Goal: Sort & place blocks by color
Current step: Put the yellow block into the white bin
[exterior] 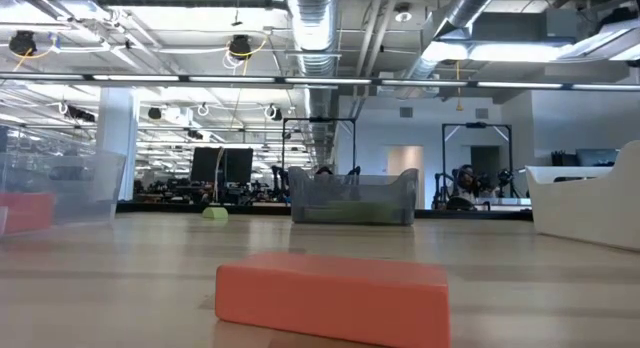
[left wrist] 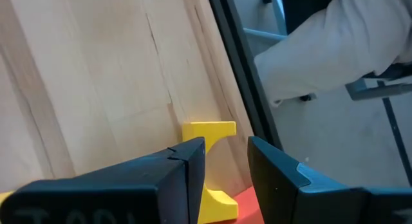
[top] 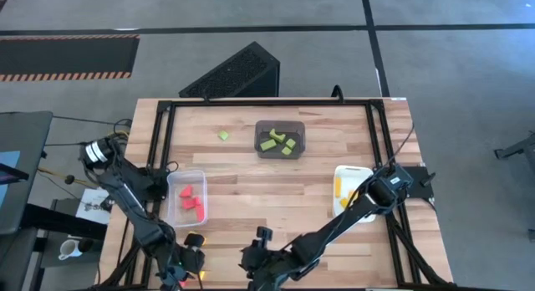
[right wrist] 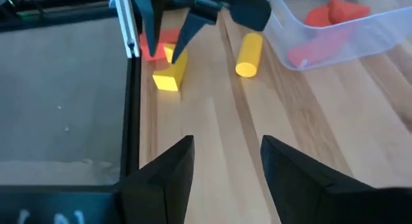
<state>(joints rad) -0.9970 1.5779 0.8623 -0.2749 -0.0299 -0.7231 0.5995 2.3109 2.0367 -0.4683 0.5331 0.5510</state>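
My left gripper will open, shift across and close around the block's narrow middle (left wrist: 207,169), because the yellow notched block's straight side lies under one finger.
My left gripper (top: 185,270) is open at the table's near left corner and points down. Its fingers (left wrist: 187,166) straddle the top of a yellow notched block (left wrist: 209,130), also seen in the right wrist view (right wrist: 168,74). A red block (right wrist: 154,49) lies against that yellow block. A yellow cylinder (right wrist: 248,53) lies next to the clear bin (right wrist: 360,31). My right gripper (right wrist: 222,166) is open and high above bare wood at the near edge (top: 255,262), a short way from those blocks. A green block (top: 223,135) lies alone on the far part of the table. My left gripper (right wrist: 168,47) comes from above with one finger on each side of the yellow block's upper end (left wrist: 219,129). I cannot tell whether either finger touches it. The block rests on the table.
The clear bin (top: 172,199) holds red blocks, the dark grey bin (top: 259,128) green ones, and the white bin (top: 361,171) yellow ones. A red block (exterior: 335,298) lies close in front of the low camera. The black frame rail (right wrist: 132,31) runs beside the left gripper.
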